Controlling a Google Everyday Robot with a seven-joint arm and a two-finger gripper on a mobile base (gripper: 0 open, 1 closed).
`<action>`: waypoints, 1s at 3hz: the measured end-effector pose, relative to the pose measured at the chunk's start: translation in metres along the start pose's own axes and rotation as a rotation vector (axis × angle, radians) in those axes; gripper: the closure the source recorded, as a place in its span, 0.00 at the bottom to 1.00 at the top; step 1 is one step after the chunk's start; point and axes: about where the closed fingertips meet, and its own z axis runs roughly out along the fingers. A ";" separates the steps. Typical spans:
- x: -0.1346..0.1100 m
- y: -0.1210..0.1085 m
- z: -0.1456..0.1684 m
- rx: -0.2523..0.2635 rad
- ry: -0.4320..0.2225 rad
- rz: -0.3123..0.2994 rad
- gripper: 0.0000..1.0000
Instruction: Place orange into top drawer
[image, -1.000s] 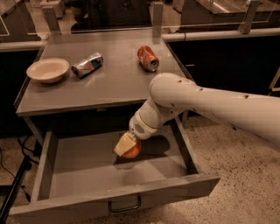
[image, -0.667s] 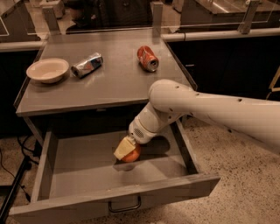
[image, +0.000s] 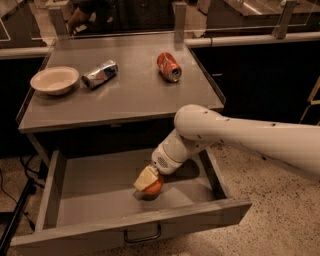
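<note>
My gripper will let go of the orange on the open drawer's bottom behind the dark loop handle (image: 149, 195).
The top drawer (image: 65, 200) is pulled open below the grey counter, with its dark loop handle (image: 143, 236) on the front panel. My gripper (image: 148, 182) reaches down into the drawer near its middle. It is shut on the orange (image: 154, 187), which sits low, at or just above the drawer floor. My pale fingers (image: 144, 178) cover the orange's upper left side. My white arm (image: 240, 137) comes in from the right.
On the counter (image: 130, 100) lie a red-orange soda can (image: 168, 66) on its side, a silver can (image: 100, 74) on its side and a cream bowl (image: 54, 80). Dark cables run along the floor at the left.
My gripper with the orange has sunk a little lower into the drawer. The things on the counter have not moved.
</note>
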 end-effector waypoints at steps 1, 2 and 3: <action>0.028 0.003 0.019 -0.014 0.001 0.045 1.00; 0.029 -0.004 0.019 -0.011 -0.008 0.035 1.00; 0.021 -0.008 0.016 -0.017 -0.011 0.020 1.00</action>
